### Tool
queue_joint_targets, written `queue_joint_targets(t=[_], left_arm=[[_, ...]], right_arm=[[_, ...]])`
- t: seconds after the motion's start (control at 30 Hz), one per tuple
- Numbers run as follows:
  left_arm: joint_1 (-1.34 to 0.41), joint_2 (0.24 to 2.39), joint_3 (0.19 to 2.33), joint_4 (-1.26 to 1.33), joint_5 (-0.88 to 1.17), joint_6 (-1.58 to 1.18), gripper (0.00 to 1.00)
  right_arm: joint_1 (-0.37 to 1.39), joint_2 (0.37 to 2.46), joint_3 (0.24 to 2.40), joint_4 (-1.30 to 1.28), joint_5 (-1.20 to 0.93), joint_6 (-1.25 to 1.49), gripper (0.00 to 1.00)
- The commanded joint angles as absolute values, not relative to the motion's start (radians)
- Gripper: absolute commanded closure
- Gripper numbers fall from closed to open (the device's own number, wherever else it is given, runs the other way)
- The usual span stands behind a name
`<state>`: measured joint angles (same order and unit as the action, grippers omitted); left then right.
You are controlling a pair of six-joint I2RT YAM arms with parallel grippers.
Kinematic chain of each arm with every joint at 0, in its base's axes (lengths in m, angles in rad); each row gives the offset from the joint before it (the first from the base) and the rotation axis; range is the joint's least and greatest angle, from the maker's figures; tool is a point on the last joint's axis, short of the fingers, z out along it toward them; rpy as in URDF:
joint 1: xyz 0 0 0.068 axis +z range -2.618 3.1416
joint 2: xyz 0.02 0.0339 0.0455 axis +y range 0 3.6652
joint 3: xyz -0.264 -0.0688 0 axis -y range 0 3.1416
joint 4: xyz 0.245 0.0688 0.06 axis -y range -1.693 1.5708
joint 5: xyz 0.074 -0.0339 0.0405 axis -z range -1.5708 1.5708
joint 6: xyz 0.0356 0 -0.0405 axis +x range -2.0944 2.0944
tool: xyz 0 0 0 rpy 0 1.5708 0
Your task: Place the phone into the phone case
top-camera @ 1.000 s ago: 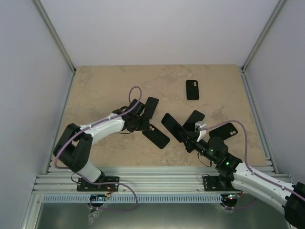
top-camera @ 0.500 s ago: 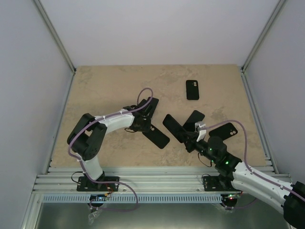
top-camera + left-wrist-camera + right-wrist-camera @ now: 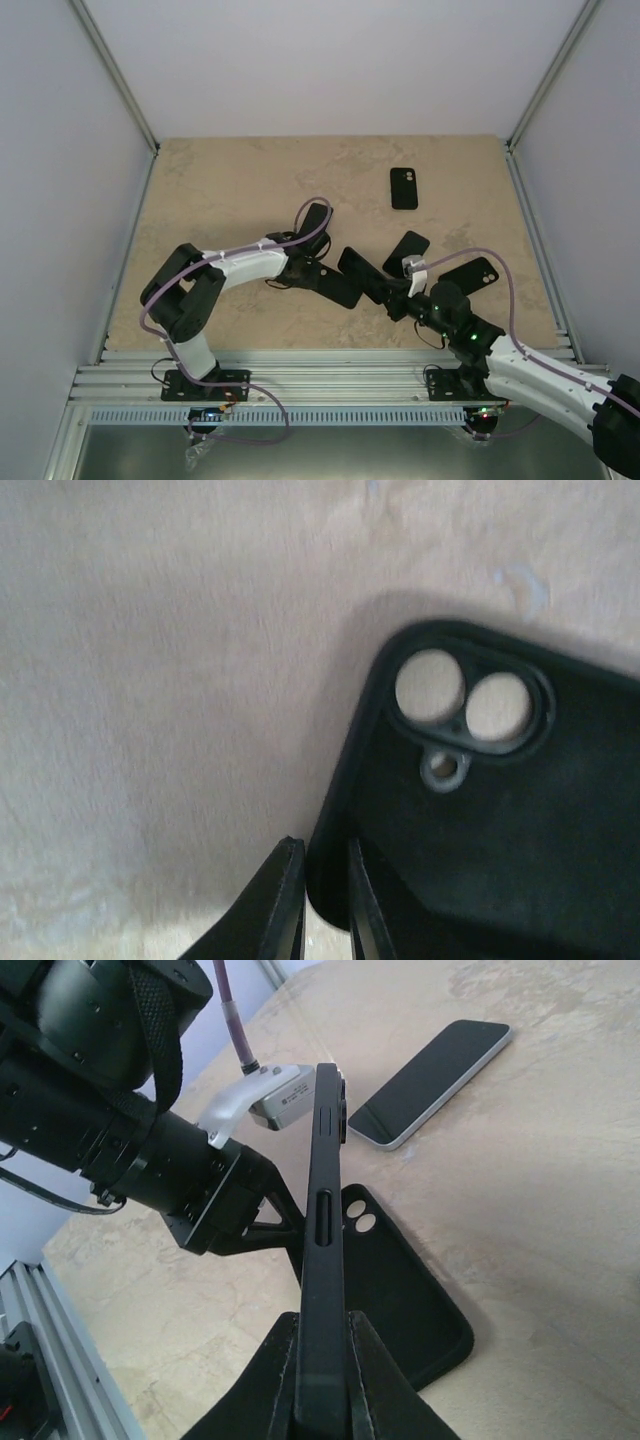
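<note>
Next, I open my left gripper, as its inner finger fills the case corner where the phone must go, and then pinch the case's side (image 3: pixel 340 792) and phone together with it.
The black phone case (image 3: pixel 338 286) lies open side up on the table, its camera cut-outs (image 3: pixel 465 692) at the left end. My left gripper (image 3: pixel 313 272) is shut on the phone case, and its fingers (image 3: pixel 283 905) pinch the wall at the case's corner. My right gripper (image 3: pixel 393 293) is shut on the phone (image 3: pixel 362 272). It holds the phone (image 3: pixel 322 1190) edge-on and tilted just above the phone case (image 3: pixel 405 1295), its lower end between the pads (image 3: pixel 372 1380). The left wrist (image 3: pixel 150 1160) sits close behind the phone.
A phone with a pale rim (image 3: pixel 430 1085) lies face up beyond the case. Other dark phones or cases lie at the back (image 3: pixel 404 188), by the left forearm (image 3: pixel 318 220), at the centre right (image 3: pixel 408 248) and at the right (image 3: pixel 470 272). Walls flank the table, with a rail (image 3: pixel 330 360) in front.
My left gripper has reached right to the phone case and closed on its corner wall. The right arm has lowered the phone slightly, over the case.
</note>
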<state>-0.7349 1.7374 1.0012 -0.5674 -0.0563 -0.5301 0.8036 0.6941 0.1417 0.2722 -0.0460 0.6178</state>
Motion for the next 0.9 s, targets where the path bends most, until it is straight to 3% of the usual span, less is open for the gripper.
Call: queue_joint_targets(t=[0.0, 0.37, 0.53, 0.7, 0.87], left_arm=[[-0.771, 1.689, 0.956, -0.634, -0.084, -0.59, 0.87], [-0.782, 1.532, 0.784, -0.598, -0.037, -0.718, 0.88], [-0.782, 1.454, 0.755, -0.584, -0.039, -0.75, 0.74], [-0.753, 1.373, 0.749, -0.563, -0.073, -0.755, 0.68], [-0.65, 1.287, 0.665, -0.439, 0.053, -0.757, 0.6]], right_arm=[[0.799, 0.702, 0.234, 0.248, -0.094, 0.623, 1.0], [0.797, 0.824, 0.396, 0.024, -0.194, 0.689, 0.99], [0.798, 0.901, 0.469, -0.055, -0.268, 0.697, 1.0], [0.796, 0.952, 0.525, -0.094, -0.286, 0.694, 1.0], [0.77, 1.043, 0.59, -0.132, -0.386, 0.675, 1.0]])
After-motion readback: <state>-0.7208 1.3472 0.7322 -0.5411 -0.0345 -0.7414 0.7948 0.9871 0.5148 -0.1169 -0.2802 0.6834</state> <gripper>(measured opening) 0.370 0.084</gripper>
